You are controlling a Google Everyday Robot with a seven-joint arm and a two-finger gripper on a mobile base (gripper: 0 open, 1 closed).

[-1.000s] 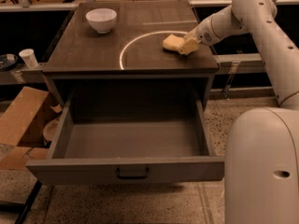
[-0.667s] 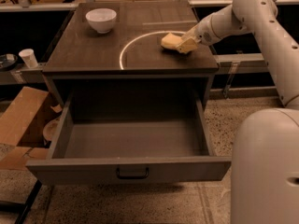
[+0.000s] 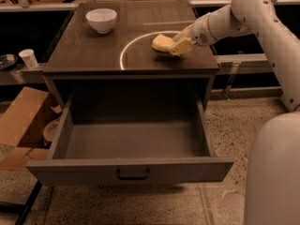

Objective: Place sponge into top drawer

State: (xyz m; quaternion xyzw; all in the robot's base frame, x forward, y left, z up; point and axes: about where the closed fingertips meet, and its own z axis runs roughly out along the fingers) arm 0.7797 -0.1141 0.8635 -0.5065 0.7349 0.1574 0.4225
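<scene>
My gripper needs to release the sponge on the shaded back part of the open top drawer's bottom (image 3: 153,113).
The pale-yellow sponge (image 3: 161,42) is held just above the right part of the dark cabinet top (image 3: 89,50), over a white circle line. My gripper (image 3: 177,46) reaches in from the right and is shut on the sponge's right end. The top drawer (image 3: 131,170) is pulled wide open below the cabinet top. Its inside is bare, and a small dark handle (image 3: 133,174) sits in the middle of its front panel.
A white bowl (image 3: 101,20) stands at the back left of the cabinet top. A cardboard box (image 3: 21,123) lies on the floor left of the drawer. A small white cup (image 3: 29,58) stands on a ledge at the left. My own white body (image 3: 274,172) fills the lower right.
My gripper has carried the sponge a little to the left and slightly up off the cabinet top. The drawer has not moved.
</scene>
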